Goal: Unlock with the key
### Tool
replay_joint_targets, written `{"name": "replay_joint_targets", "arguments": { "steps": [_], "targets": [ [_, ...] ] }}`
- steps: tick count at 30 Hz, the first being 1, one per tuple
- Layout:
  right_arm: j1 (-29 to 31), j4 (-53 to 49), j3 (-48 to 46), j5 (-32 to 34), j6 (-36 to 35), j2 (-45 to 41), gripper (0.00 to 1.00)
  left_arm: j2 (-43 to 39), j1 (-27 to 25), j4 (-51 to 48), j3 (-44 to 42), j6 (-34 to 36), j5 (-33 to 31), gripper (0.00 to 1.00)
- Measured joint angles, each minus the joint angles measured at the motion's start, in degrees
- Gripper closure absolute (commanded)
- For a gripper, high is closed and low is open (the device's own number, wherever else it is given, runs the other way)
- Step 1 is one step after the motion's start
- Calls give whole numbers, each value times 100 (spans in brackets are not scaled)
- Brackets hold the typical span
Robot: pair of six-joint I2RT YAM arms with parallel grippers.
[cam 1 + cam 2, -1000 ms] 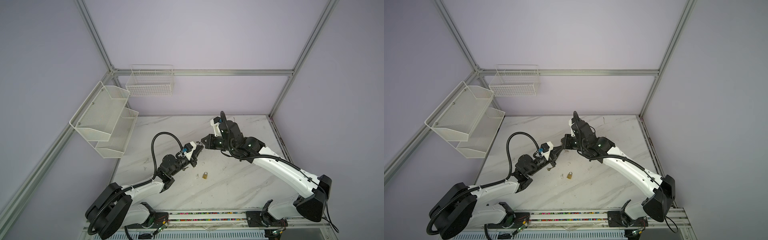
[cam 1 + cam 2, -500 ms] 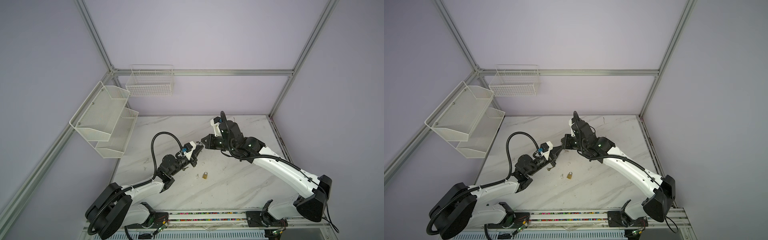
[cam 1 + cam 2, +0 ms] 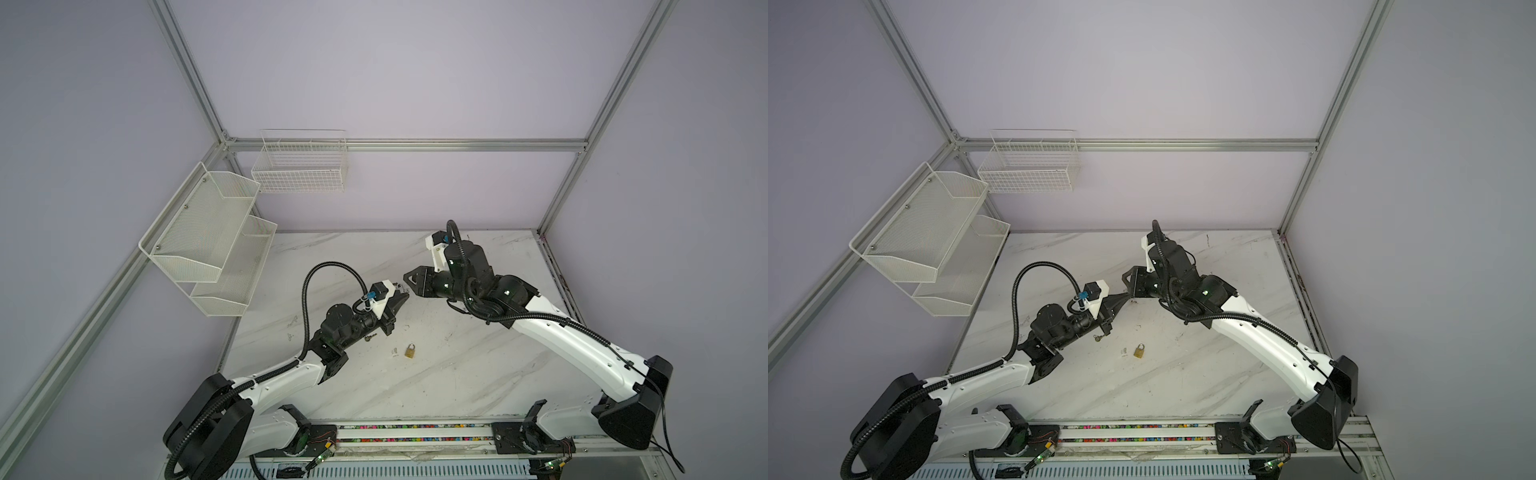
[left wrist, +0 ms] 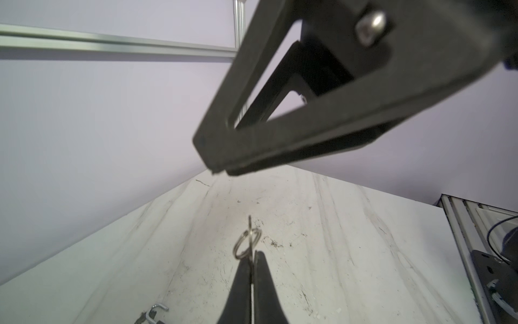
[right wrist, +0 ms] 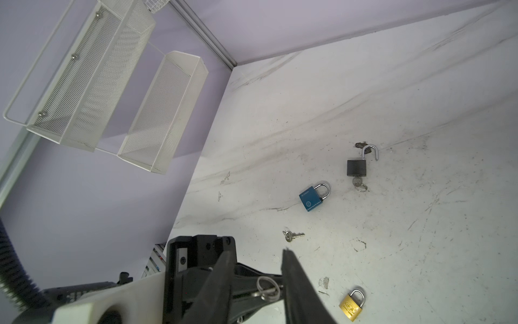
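Note:
The left gripper covers the key's blade and leaves the ring end sticking out, so the robot's right gripper will grab the key by its split ring end (image 5: 269, 289) before unlocking.
My left gripper (image 4: 253, 254) is shut on a small key (image 4: 250, 224) whose split ring (image 4: 248, 242) sticks out past the fingertips. In both top views this gripper (image 3: 404, 294) (image 3: 1125, 296) is held above the table, tip to tip with my right gripper (image 3: 405, 279) (image 3: 1124, 277). The right gripper (image 5: 257, 251) is open, its two fingers held just above the key ring (image 5: 267, 286) without gripping it. A brass padlock (image 3: 410, 351) (image 5: 352, 305) lies shut on the marble table. A blue padlock (image 5: 311, 197) lies shut farther off.
A black padlock (image 5: 356, 167) lies with its shackle open and a key in it. A loose key (image 5: 293, 235) (image 3: 369, 337) lies on the table (image 3: 478, 374). White mesh shelves (image 3: 208, 245) and a wire basket (image 3: 299, 166) hang on the left and back walls.
My right gripper's jaws stay open above the key ring. The left gripper stays shut on the key, and both arms have shifted slightly.

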Motion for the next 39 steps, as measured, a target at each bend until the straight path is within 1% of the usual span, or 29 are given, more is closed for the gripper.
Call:
{"name": "replay_joint_targets", "arguments": {
  "steps": [4, 9, 12, 18, 24, 30, 37, 39],
  "targets": [
    [-127, 177, -249, -225, -341, -308, 53, -210, 9, -999, 337, -59, 157, 100],
    [-289, 627, -791, -1029, -804, -562, 49, -345, 61, -1996, 780, -188, 448, 100],
    [-343, 822, -1051, -1510, -1027, -601, 47, -378, 98, -2439, 957, -249, 636, 100],
    [-538, 1147, -1403, -2048, -1285, -702, 45, -398, 142, -3012, 1156, -330, 953, 100],
    [-737, 1615, -1742, -2555, -1414, -713, 49, -398, 179, -3239, 1187, -341, 1270, 100],
    [-872, 1912, -1963, -2927, -1469, -713, 57, -378, 203, -3322, 1368, -433, 1539, 100],
    [-1008, 2168, -2127, -3254, -1462, -713, 66, -361, 203, -3335, 1499, -442, 1661, 100],
    [-1034, 2258, -2179, -3342, -1460, -713, 71, -332, 205, -3364, 1528, -442, 1676, 100]
  ]
}}
